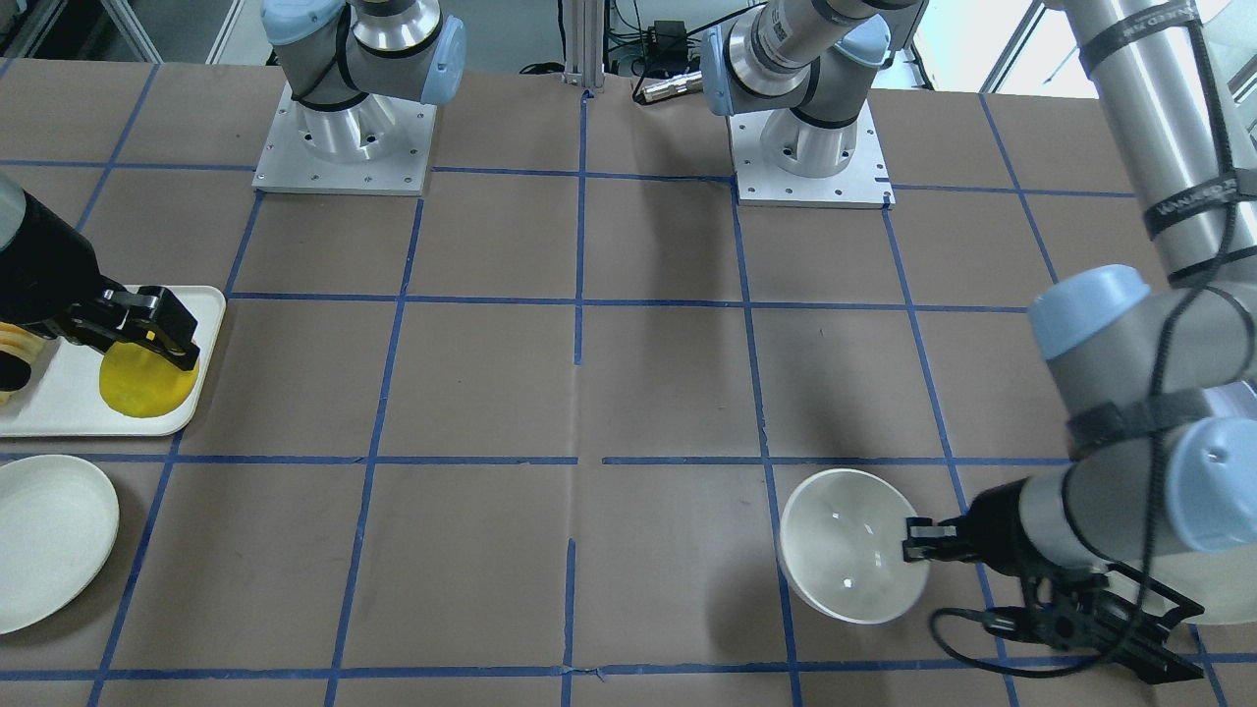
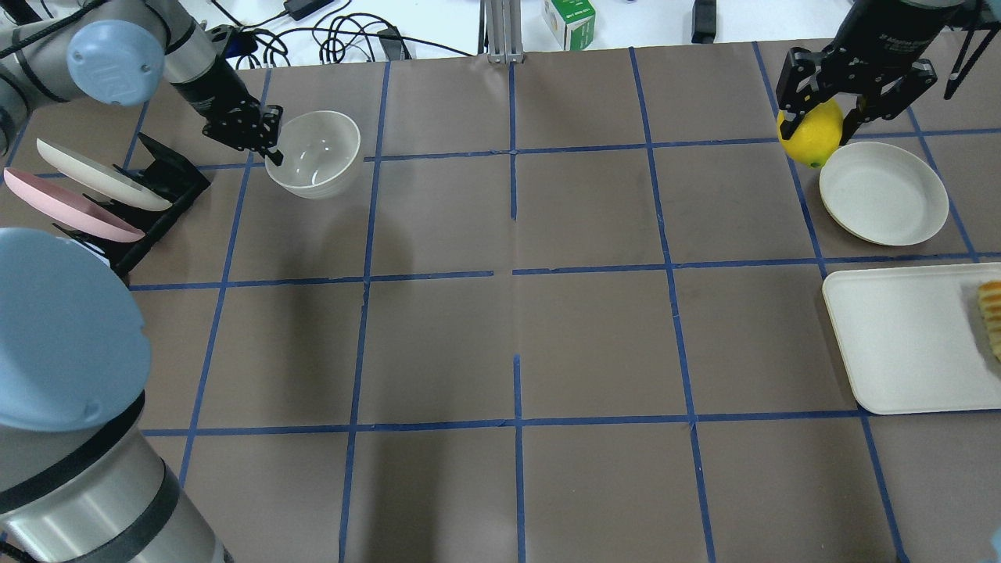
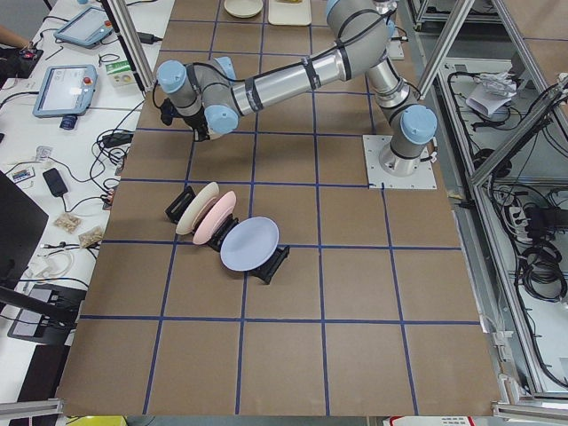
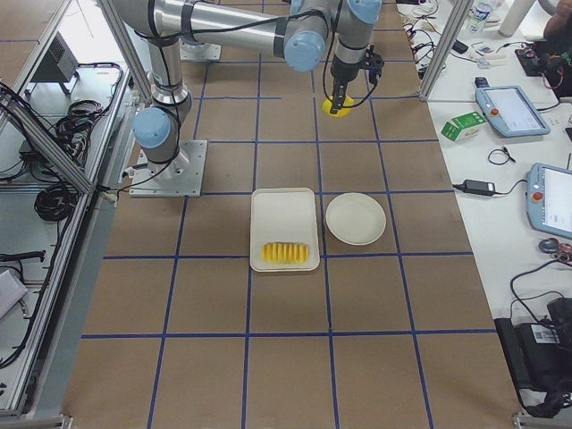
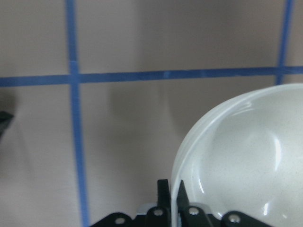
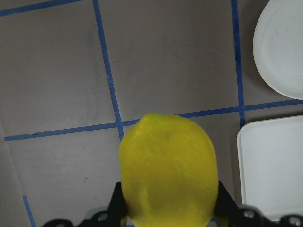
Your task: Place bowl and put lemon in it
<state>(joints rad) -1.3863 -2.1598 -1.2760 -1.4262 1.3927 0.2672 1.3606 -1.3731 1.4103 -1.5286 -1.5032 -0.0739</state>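
Next, I set the off-white bowl mid-table with my left gripper, on the blue line's end (image 1: 565,461) beside its small gap.
My left gripper (image 2: 270,146) is shut on the rim of the off-white bowl (image 2: 317,152). It holds the bowl tilted, a little above the table at the far left. In the left wrist view the bowl's rim (image 5: 199,142) runs between the two fingers. The bowl also shows in the front view (image 1: 852,560), with the left gripper (image 1: 918,543) at its side. My right gripper (image 2: 819,125) is shut on the yellow lemon (image 2: 809,139) and holds it in the air at the far right. The lemon fills the lower right wrist view (image 6: 168,175).
A shallow cream plate (image 2: 884,193) lies next to the lemon. A white tray (image 2: 899,344) with a row of sliced food (image 2: 992,317) sits nearer me on the right. A black rack (image 2: 160,184) with upright plates stands left of the bowl.
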